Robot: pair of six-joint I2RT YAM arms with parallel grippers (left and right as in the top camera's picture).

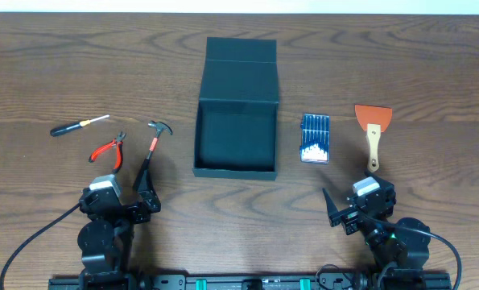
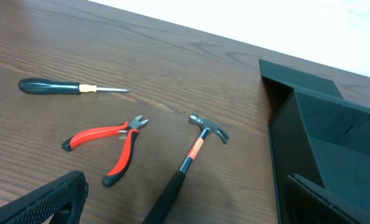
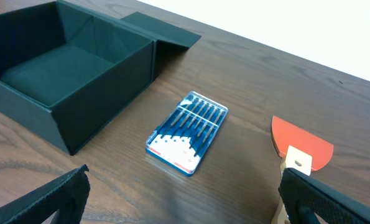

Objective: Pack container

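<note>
My right gripper goes to the orange scraper next and closes on the scraper's handle (image 1: 373, 134) (image 3: 295, 165), just behind its blade.
The dark teal container (image 1: 215, 171) stands open at the table's middle, its flap lid (image 1: 241, 51) laid back; it looks empty. It also shows in the left wrist view (image 2: 309, 121) and the right wrist view (image 3: 104, 68). Left of it lie a hammer (image 1: 153, 143), red pliers (image 1: 108, 150) and a screwdriver (image 1: 76, 124). Right of it lie a blue drill bit case (image 1: 315, 138) and an orange scraper (image 1: 373, 127). My left gripper (image 2: 185, 205) is open and empty over the hammer's handle (image 2: 172, 193). My right gripper (image 3: 185, 199) is open and empty, near the case (image 3: 188, 132).
The wooden table's far edge (image 1: 239, 14) runs behind the container. Both arm bases (image 1: 102, 234) sit at the front edge. The scraper's handle (image 3: 300, 142) lies close to my right gripper's right finger.
</note>
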